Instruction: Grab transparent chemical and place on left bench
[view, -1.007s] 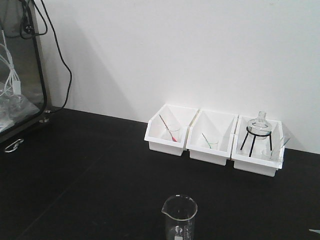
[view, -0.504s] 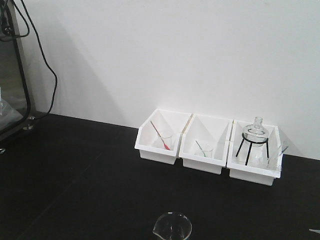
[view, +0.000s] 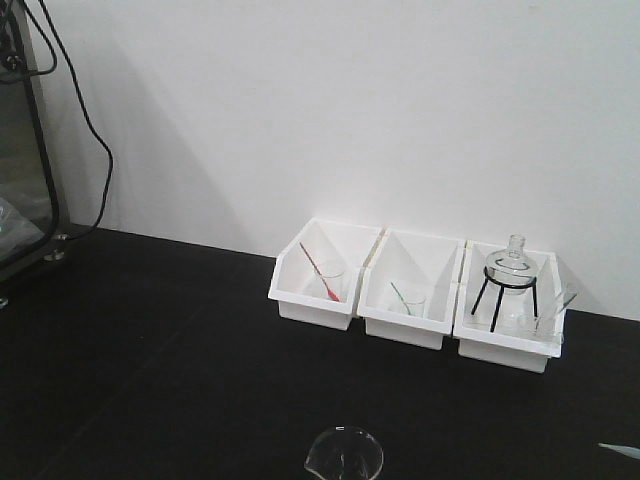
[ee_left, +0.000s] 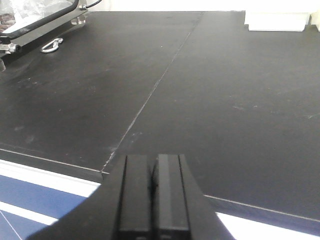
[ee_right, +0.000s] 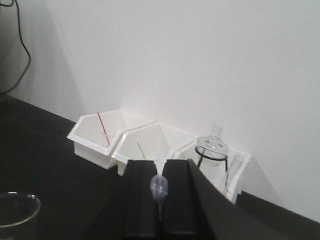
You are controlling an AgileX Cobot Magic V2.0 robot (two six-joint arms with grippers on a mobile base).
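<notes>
Next, my right gripper releases the transparent chemical, still held above the bench, inside the glass beaker (view: 367, 449) (ee_right: 25, 214) at the front of the black bench.
My right gripper (ee_right: 159, 167) is shut on the transparent chemical (ee_right: 159, 190), a slim clear dropper whose bulb shows between the black fingers. The gripper hangs above the left bench (ee_right: 40, 150), short of the bins. A pale tip of the dropper (view: 620, 450) shows at the lower right edge of the front view. The left bench (view: 150, 350) is a matte black worktop against a white wall. My left gripper (ee_left: 154, 167) is shut and empty, low over the bench's front edge (ee_left: 60, 165).
Three white bins (view: 300, 303) (view: 400, 325) (view: 500, 348) stand in a row at the wall. They hold a red-tipped dropper (view: 316, 270), a green-tipped dropper (view: 400, 297) and a flask on a black tripod (view: 511, 268). A glass beaker (view: 345, 458) stands at the front. A metal-framed cabinet with cables (view: 25, 150) is at the left.
The front view has shifted: bins, cabinet and beaker have slid left and the beaker lower. In the last half second it hardly moves; the dropper tip at lower right rises slightly.
</notes>
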